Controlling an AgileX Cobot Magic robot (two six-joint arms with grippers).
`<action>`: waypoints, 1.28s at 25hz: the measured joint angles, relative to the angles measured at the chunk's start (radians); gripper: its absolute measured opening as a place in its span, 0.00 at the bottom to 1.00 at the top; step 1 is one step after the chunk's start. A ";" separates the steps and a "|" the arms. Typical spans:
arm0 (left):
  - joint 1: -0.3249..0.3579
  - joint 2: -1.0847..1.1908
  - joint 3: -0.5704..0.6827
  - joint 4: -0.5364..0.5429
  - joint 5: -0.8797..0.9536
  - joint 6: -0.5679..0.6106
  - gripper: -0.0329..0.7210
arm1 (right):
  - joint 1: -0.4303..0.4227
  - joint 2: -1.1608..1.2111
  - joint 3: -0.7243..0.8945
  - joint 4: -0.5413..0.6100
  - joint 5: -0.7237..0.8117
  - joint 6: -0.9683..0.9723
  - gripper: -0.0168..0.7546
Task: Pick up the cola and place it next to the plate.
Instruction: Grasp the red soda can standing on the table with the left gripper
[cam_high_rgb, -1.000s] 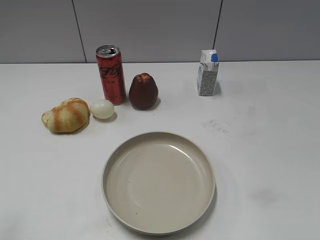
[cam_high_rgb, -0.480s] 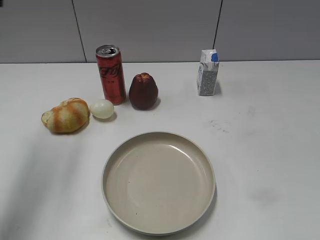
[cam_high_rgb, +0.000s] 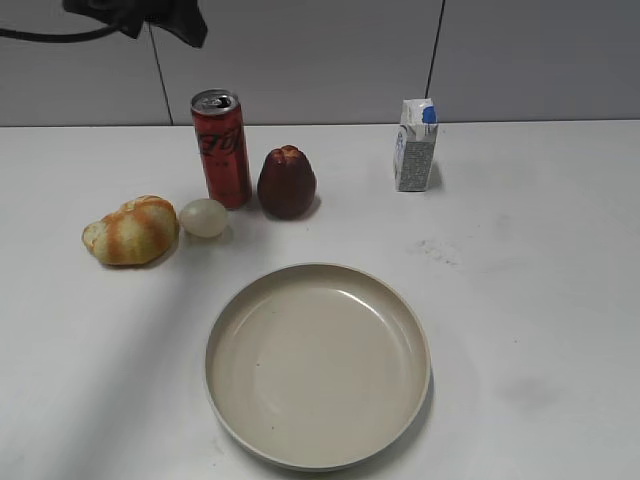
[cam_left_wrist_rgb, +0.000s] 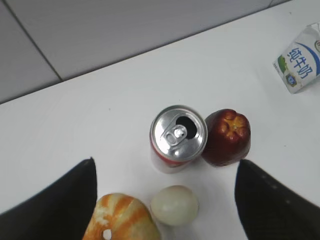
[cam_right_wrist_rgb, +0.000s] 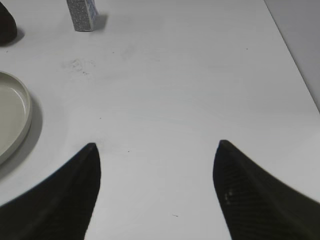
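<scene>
The robot's left gripper needs to next move down to the cola's upper part (cam_high_rgb: 219, 120) (cam_left_wrist_rgb: 172, 159), just below its silver top, and close there.
The cola (cam_high_rgb: 223, 148), a tall slim red can with a silver top, stands upright at the back left of the white table; the left wrist view shows it from above (cam_left_wrist_rgb: 178, 137). The plate (cam_high_rgb: 230, 300), large, round, beige and with nothing in it, lies at the front middle; its rim shows in the right wrist view (cam_right_wrist_rgb: 24, 112). My left gripper (cam_left_wrist_rgb: 165, 165) is open and empty, high above the can, with part of the arm showing at the top left of the exterior view (cam_high_rgb: 150, 18). My right gripper (cam_right_wrist_rgb: 156, 146) is open and empty over bare table right of the plate.
A dark red fruit (cam_high_rgb: 287, 182) stands just right of the can. A pale egg-shaped thing (cam_high_rgb: 203, 217) and a bread roll (cam_high_rgb: 131, 231) lie to its front left. A small white-and-blue carton (cam_high_rgb: 415, 146) stands at the back right. A grey wall runs behind the table.
The left arm has come into the exterior view at the top left, and its shadow has spread over the left of the table. The objects have not moved.
</scene>
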 joint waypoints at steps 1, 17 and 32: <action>-0.007 0.037 -0.034 0.000 0.009 0.001 0.92 | 0.000 0.000 0.000 0.000 0.000 0.000 0.71; -0.040 0.264 -0.146 0.015 -0.043 0.003 0.92 | 0.000 0.000 0.000 0.000 0.000 0.000 0.71; -0.040 0.343 -0.148 0.010 -0.074 0.004 0.88 | 0.000 0.000 0.000 0.000 0.000 0.000 0.71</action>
